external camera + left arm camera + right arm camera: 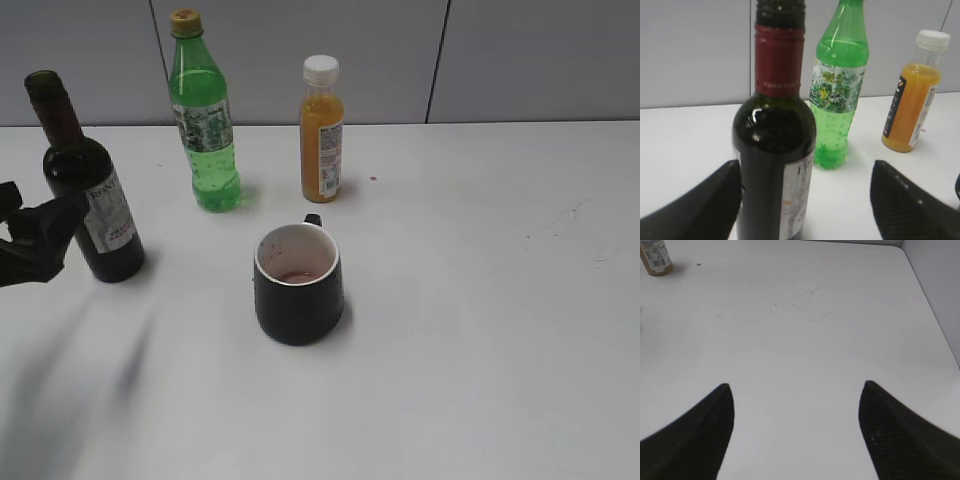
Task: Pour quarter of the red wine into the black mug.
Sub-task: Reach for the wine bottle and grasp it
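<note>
The robot's left gripper will close on the body of the red wine bottle, around the upper part of its label [102, 203] [794, 179].
The red wine bottle [92, 205] stands upright and uncapped at the left of the white table. It shows close up in the left wrist view [772, 150]. My left gripper [55, 228] is open, with the bottle still ahead of its jaws [806, 172], more in line with the left finger than with the right one. The black mug [297, 285] stands mid-table, handle to the back, with a little reddish liquid at the bottom. My right gripper [796, 386] is open and empty over bare table and is out of the exterior view.
A bright green plastic bottle [206, 125] and a small orange juice bottle [321, 130] stand behind the mug, near the grey back wall. Both also show in the left wrist view, the green bottle [835, 95] and the juice bottle [910, 110]. The table's right edge [935, 320] shows.
</note>
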Available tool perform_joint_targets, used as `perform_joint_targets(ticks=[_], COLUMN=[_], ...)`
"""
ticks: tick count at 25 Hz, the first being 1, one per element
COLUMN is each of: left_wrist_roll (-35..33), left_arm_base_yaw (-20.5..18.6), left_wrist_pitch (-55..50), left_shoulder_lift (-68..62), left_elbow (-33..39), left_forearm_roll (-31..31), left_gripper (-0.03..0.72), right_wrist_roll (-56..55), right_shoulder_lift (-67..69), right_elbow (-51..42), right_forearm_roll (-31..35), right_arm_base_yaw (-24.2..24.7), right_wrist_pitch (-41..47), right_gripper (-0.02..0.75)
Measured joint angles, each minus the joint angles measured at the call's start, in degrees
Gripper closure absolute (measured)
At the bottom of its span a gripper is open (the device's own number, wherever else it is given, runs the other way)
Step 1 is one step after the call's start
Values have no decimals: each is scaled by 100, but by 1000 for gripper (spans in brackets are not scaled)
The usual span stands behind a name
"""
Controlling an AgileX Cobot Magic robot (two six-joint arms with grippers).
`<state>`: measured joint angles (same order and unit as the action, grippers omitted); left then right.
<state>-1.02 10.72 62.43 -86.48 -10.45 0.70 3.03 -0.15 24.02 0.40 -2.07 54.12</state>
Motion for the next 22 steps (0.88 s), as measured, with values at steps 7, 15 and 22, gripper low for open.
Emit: perform_joint_targets(ticks=[7, 15, 22], left_wrist_roll=[10, 10, 10], left_arm_base_yaw=[0, 0, 0], left_wrist_pitch=[604, 663, 680], left_shoulder_lift=[-1365, -1504, -1673], left_elbow=[-124, -478, -478], left_forearm_roll=[156, 187, 156], left_gripper=[87, 87, 24], right_wrist_roll=[0, 0, 0], right_shoulder_lift=[0, 0, 0], right_elbow=[0, 0, 0], right_forearm_roll=[0, 0, 0], right_arm_base_yaw=[0, 0, 0], right_wrist_pitch=[0, 0, -4], right_gripper=[148, 150, 150])
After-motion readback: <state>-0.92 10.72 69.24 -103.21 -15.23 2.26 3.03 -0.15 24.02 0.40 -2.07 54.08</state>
